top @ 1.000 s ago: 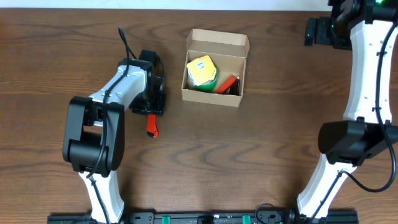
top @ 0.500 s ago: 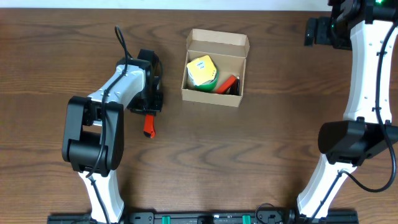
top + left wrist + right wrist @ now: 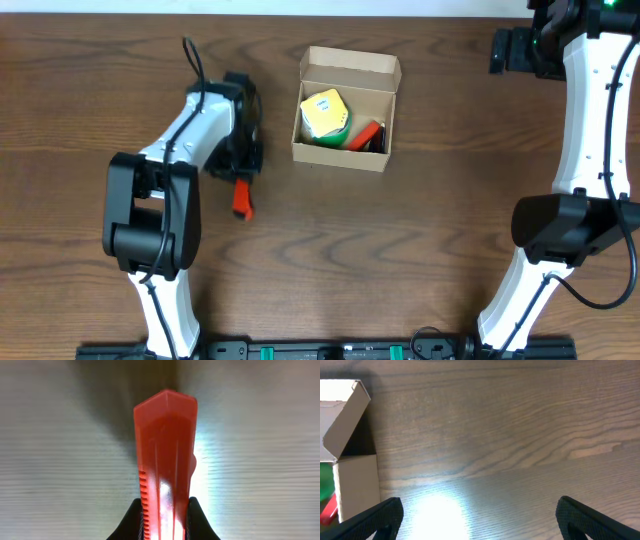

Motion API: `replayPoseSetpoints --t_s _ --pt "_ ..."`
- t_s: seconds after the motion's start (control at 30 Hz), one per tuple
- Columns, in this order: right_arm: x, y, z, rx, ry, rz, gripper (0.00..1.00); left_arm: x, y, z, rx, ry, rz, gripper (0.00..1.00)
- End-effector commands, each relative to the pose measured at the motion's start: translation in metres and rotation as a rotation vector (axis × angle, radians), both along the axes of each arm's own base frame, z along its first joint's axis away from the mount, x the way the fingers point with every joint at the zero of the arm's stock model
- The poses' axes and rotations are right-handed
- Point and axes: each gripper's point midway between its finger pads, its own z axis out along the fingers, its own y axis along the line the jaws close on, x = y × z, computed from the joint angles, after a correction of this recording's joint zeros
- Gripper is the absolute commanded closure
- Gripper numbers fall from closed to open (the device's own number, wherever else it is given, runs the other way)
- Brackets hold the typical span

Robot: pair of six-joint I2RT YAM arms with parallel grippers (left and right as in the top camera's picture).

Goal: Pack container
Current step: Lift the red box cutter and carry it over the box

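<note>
Next, my left gripper releases the red utility knife in the container, between the red item and the container's near side [image 3: 355, 148].
The brown cardboard container [image 3: 345, 110] stands open at the table's upper middle, flap lid at its far side. Inside lie a yellow and green item [image 3: 325, 115] and a red item [image 3: 365, 134]. My left gripper [image 3: 240, 180] is left of the container, shut on a red utility knife [image 3: 241, 201]; the left wrist view shows the knife [image 3: 165, 455] clamped between the fingers [image 3: 164, 520]. My right gripper [image 3: 477, 517] is open and empty over bare wood at the far right; the container's corner [image 3: 345, 435] shows at its left edge.
The dark wooden table [image 3: 400, 250] carries nothing else in view. The right arm's base [image 3: 565, 230] stands at the right and the left arm's base [image 3: 150, 230] at the lower left.
My left gripper has closed and risen slightly with the red knife held in it. The right arm and the container have not moved.
</note>
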Motion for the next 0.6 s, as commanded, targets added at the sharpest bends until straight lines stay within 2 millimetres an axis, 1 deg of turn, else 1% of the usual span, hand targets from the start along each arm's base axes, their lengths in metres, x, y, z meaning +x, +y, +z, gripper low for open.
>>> replayPoseSetpoints --t_s 0.0,0.07,0.17,0.2,0.33,0.37,0.43,0.5,0.57 --pt "0.001 0.001 -0.003 0.002 0.005 -0.007 0.01 0.027 -0.006 0.05 -0.031 -0.131 0.033 0.94" --pt "0.001 0.001 -0.003 0.002 0.005 -0.007 0.01 0.033 -0.008 0.071 -0.031 -0.172 0.03 0.94" --pt "0.001 0.001 -0.003 0.001 0.006 -0.008 0.01 0.039 -0.014 0.114 -0.028 -0.26 0.014 0.95" --pt "0.001 0.001 -0.003 0.002 0.005 -0.007 0.01 0.04 -0.016 0.122 -0.025 -0.279 0.008 0.94" --pt "0.001 0.001 -0.003 0.001 0.006 -0.008 0.01 0.04 -0.033 0.17 -0.012 -0.396 -0.049 0.94" --pt "0.001 0.001 -0.003 0.002 0.005 -0.007 0.01 0.04 -0.039 0.178 -0.01 -0.419 -0.071 0.94" --pt "0.001 0.001 -0.003 0.001 0.006 -0.008 0.01 0.037 -0.057 0.194 -0.029 -0.457 -0.126 0.94" --pt "0.001 0.001 -0.003 0.002 0.005 -0.007 0.01 0.034 -0.078 0.205 -0.049 -0.491 -0.19 0.94" --pt "0.001 0.001 -0.003 0.001 0.006 -0.008 0.01 0.031 -0.099 0.21 -0.072 -0.519 -0.235 0.94"
